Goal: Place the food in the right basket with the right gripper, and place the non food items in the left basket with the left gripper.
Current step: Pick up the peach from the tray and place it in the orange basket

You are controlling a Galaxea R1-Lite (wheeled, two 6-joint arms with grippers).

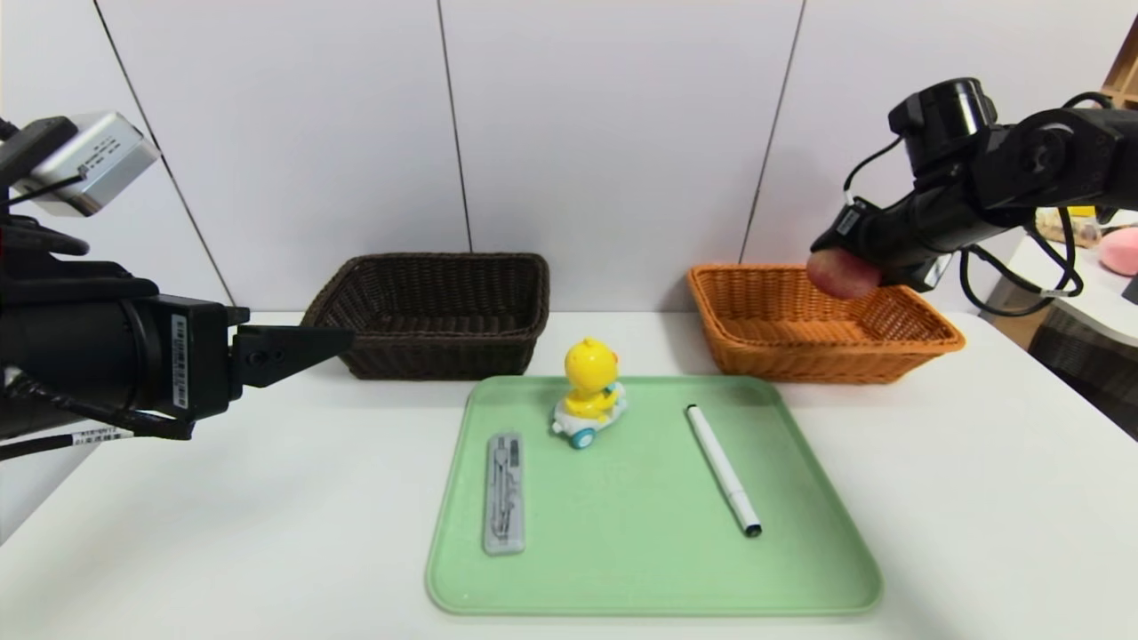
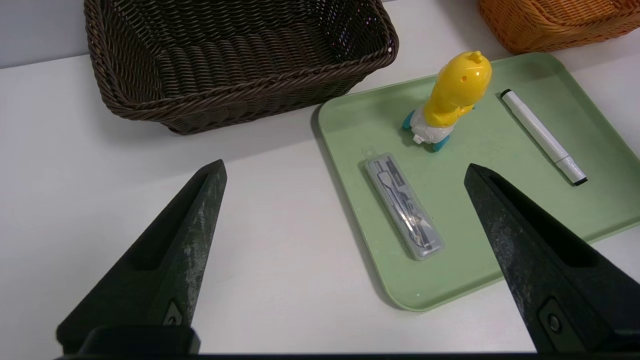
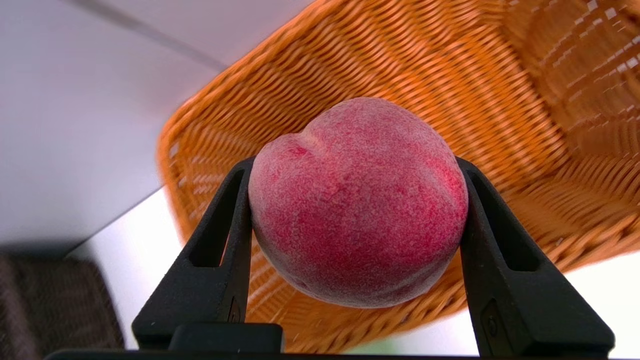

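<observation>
The robot's right gripper will release the red mottled peach on the middle of the orange-tan basket's woven bottom (image 1: 821, 310) (image 3: 426, 114).
My right gripper (image 1: 845, 267) is shut on the red mottled peach (image 1: 840, 274) (image 3: 357, 200) and holds it in the air above the orange-tan right basket (image 1: 822, 342) (image 3: 450, 75). My left gripper (image 1: 342, 342) (image 2: 345, 170) hangs open and empty at the left, in front of the dark brown left basket (image 1: 436, 311) (image 2: 225, 60). On the green tray (image 1: 649, 569) (image 2: 500, 260) stand the yellow duck toy (image 1: 589, 387) (image 2: 452, 100), the flat grey case (image 1: 503, 493) (image 2: 402, 205) and the white pen (image 1: 722, 467) (image 2: 542, 135).
Both baskets stand at the back of the white table (image 1: 978, 489), against the wall. A smooth pink object (image 1: 1120, 251) lies on another surface far right. Bare tabletop lies to the left and right of the tray.
</observation>
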